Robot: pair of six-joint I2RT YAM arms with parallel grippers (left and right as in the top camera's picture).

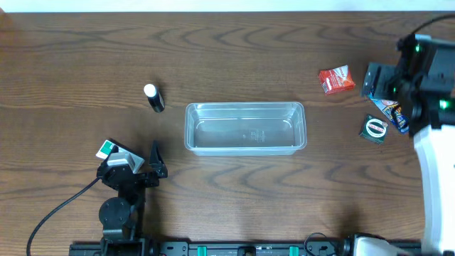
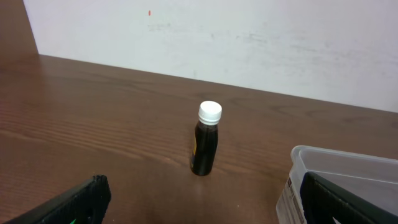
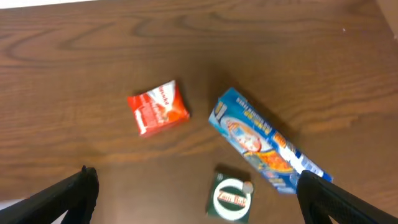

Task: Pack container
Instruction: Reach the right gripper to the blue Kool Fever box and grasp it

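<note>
My right gripper should move next to the middle of the blue packet [image 1: 390, 112] [image 3: 267, 143] beside the green tin and close there.
The clear plastic container [image 1: 245, 128] lies empty at the table's middle; its corner shows in the left wrist view [image 2: 336, 171]. A dark bottle with a white cap [image 1: 153, 98] stands to its left, upright in the left wrist view [image 2: 206, 139]. My left gripper [image 1: 139, 167] is open and empty near the front left, short of the bottle [image 2: 199, 202]. My right gripper [image 3: 199, 199] is open and empty, high over a red packet [image 3: 158, 107], a blue packet [image 3: 266, 140] and a green tin [image 3: 230, 196]. In the overhead view the right arm [image 1: 416, 71] covers part of the blue packet [image 1: 397, 114].
A small green and white item [image 1: 108, 148] lies beside the left gripper. The red packet [image 1: 336, 79] and the green tin [image 1: 374, 129] lie right of the container. The left arm's cable [image 1: 60, 213] runs along the front left.
</note>
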